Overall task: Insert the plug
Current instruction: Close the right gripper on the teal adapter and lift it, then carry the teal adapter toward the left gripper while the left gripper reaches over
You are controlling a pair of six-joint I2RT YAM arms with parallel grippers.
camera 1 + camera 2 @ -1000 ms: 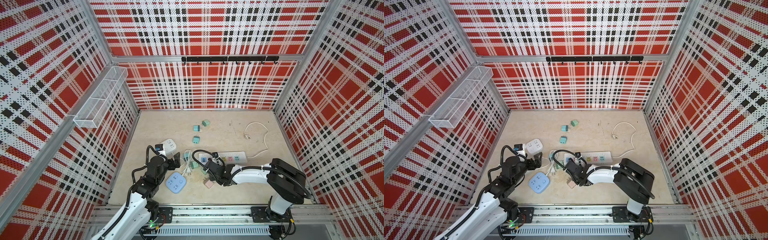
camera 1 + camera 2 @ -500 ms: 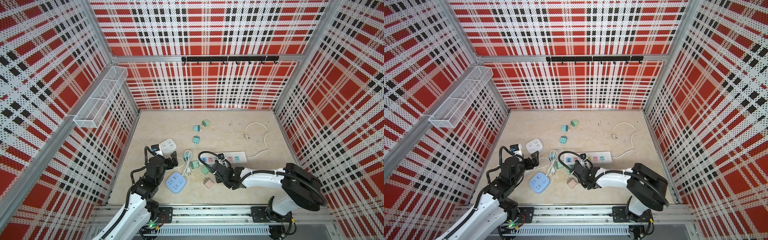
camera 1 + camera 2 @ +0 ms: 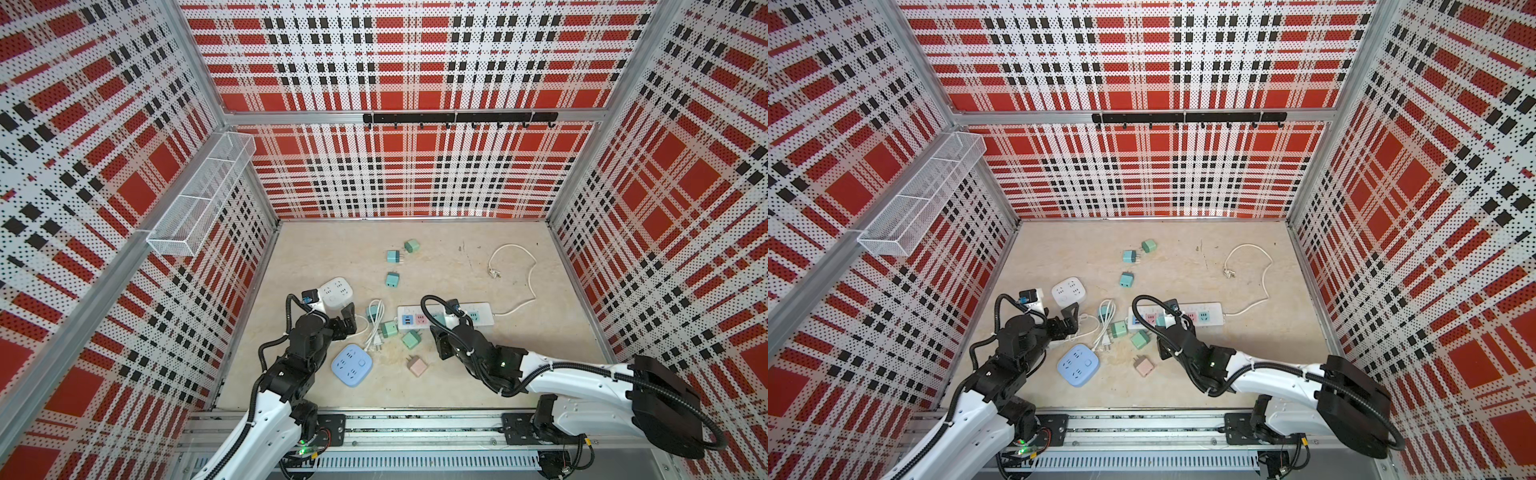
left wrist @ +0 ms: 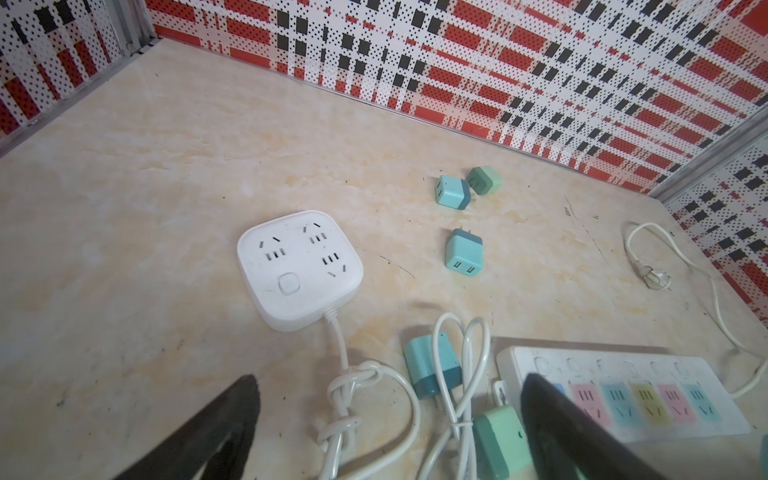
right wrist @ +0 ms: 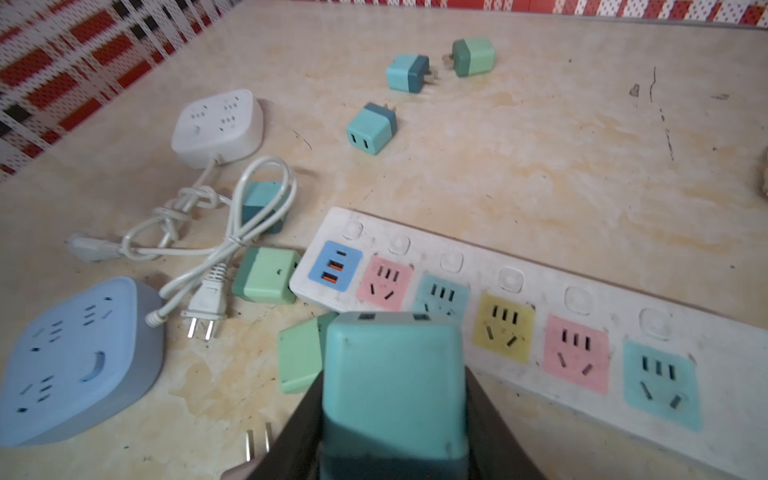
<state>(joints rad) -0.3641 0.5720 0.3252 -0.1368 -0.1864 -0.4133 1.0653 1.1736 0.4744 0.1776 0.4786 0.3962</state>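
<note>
My left gripper closes next on the sides (image 4: 764, 456) of the teal plug in my right gripper, to take it over.
My right gripper (image 5: 392, 378) is shut on a teal plug (image 5: 395, 361), a cube with a darker base, held between both fingers. The plug sits at the near edge of the white power strip (image 5: 540, 286), in front of the strip's teal socket (image 5: 442, 293) beside the pink one. Its prongs are hidden. In both top views the right gripper (image 3: 439, 330) (image 3: 1162, 328) is at the strip's (image 3: 482, 318) (image 3: 1208, 316) middle. My left gripper (image 4: 386, 415) (image 3: 348, 321) stands open above a knotted white cord (image 4: 345, 395), holding nothing.
A white square socket block (image 3: 336, 291) and a blue one (image 3: 352, 365) lie at the left. Loose green plugs (image 3: 410, 338) (image 3: 389, 329), a pink plug (image 3: 417, 365) and several teal plugs (image 3: 392, 280) are scattered around. The strip's cord (image 3: 513, 249) loops at the back right.
The right arm's elbow has swung out to the right, and its gripper has carried the teal plug a little right and back toward the strip. The left gripper has hardly moved.
</note>
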